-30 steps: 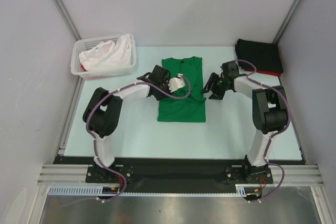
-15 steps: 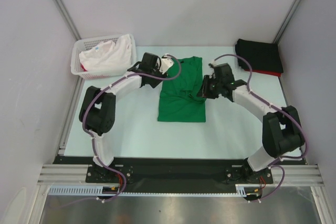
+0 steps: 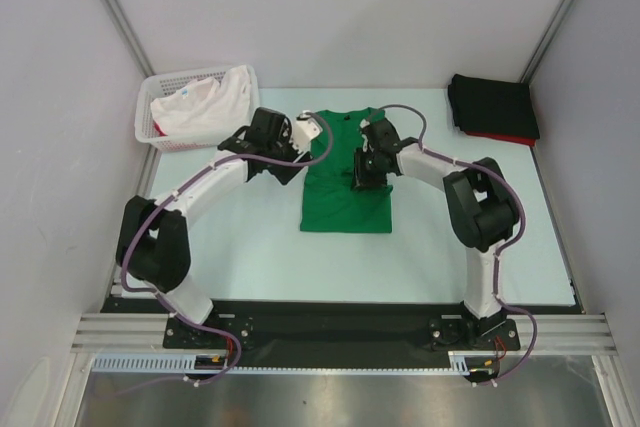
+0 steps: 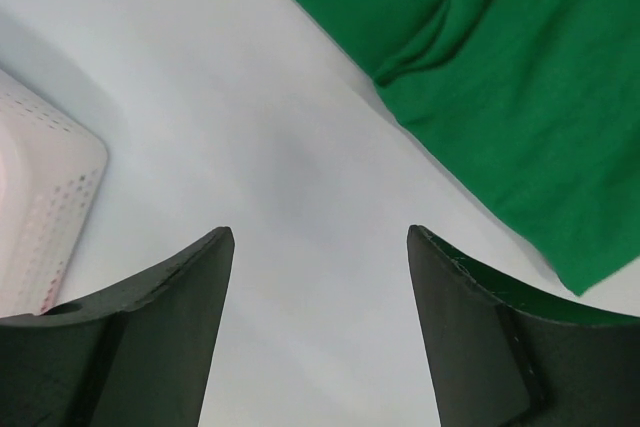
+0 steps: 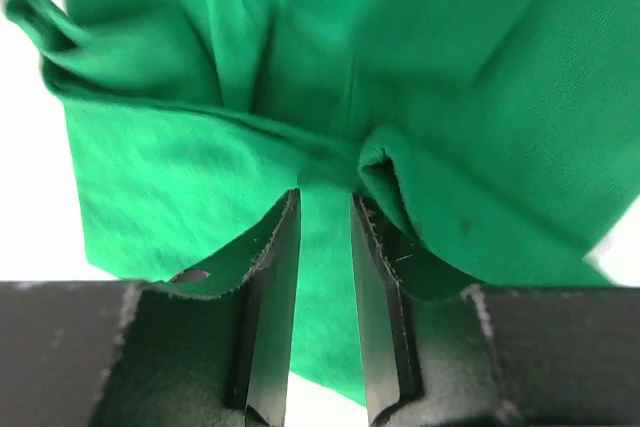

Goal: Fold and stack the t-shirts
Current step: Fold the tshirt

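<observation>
The robot's left gripper needs to next move to the green t-shirt's near corner (image 3: pixel 303 230) (image 4: pixel 578 290) on the left gripper's side and close there.
The bright green t-shirt (image 3: pixel 345 197) lies partly folded in the middle of the table. My right gripper (image 3: pixel 360 175) is over its upper right part. In the right wrist view the right gripper (image 5: pixel 325 197) is part open over a bunched fold of the green t-shirt (image 5: pixel 450 67). My left gripper (image 3: pixel 285 159) hangs open above bare table just left of the shirt. In the left wrist view nothing is between the left gripper's (image 4: pixel 320 237) fingers, and the green t-shirt (image 4: pixel 520 97) lies to the upper right. A folded black t-shirt (image 3: pixel 492 105) rests on a red t-shirt (image 3: pixel 505 137) at the back right. The white t-shirt (image 3: pixel 205 107) fills the basket.
The white mesh basket (image 3: pixel 150 137) stands at the back left, and its corner (image 4: pixel 40 217) shows close to the left gripper. Grey walls enclose the table on three sides. Both arm bases sit at the near edge.
The left gripper opened and moved left off the green shirt toward the basket. The right gripper moved left over the shirt and closed partway.
</observation>
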`<state>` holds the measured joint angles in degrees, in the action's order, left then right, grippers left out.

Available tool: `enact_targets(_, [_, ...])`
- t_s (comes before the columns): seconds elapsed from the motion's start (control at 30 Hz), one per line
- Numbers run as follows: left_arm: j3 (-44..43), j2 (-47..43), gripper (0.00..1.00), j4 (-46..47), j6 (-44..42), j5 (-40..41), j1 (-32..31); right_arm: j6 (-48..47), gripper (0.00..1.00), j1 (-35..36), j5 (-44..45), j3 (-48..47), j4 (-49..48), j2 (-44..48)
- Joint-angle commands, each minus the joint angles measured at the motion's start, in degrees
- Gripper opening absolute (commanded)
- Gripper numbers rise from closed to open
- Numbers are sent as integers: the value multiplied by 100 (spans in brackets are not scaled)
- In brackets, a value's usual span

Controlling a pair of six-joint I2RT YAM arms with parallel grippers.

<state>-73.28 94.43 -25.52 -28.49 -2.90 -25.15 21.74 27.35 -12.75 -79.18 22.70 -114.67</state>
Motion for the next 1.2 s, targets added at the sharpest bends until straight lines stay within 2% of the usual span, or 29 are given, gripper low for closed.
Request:
enact_targets(0.0, [217, -329, 76, -252, -25, -220, 10, -143, 32, -63, 738, -703, 147, -204])
enact_targets(0.17, [235, -329, 77, -366, -51, -308, 10, -266, 32, -265, 1038, -1669, 454, -933])
enact_targets(0.23, [174, -294, 76, -620, -121, -728, 1, -345, 32, -336, 1169, -2188, 673, -1048])
enact_targets(0.3, [182, -311, 73, -874, -287, -1202, -51, -398, 34, -362, 1222, -2452, 797, -1005])
enact_targets(0.4, [453, -434, 70, -815, -629, -1214, -524, -390, 36, -415, 1232, -2463, 1034, -542])
enact_targets(0.53, [1295, -733, 71, -367, -1237, -986, -1228, -135, 42, -538, 1109, -1148, 886, 619])
enact_targets(0.6, [1534, -821, 73, -182, -1606, -976, -1518, 58, 45, -582, 1056, -128, 842, 1302])
enact_targets(0.77, [1887, -568, 73, 265, -1853, -626, -1643, 471, 50, -424, 695, 1770, 622, 2246])
enact_targets(0.87, [1940, -321, 73, 459, -1932, -458, -1643, 717, 51, -389, 669, 2492, 368, 2668])
enact_targets(0.97, [1984, -128, 71, 565, -1880, -509, -1643, 928, 52, -415, 494, 2810, -19, 2845])
enact_targets(1.17, [2010, -39, 69, 496, -1756, -739, -1651, 1236, 51, -319, 168, 3092, -521, 2556])
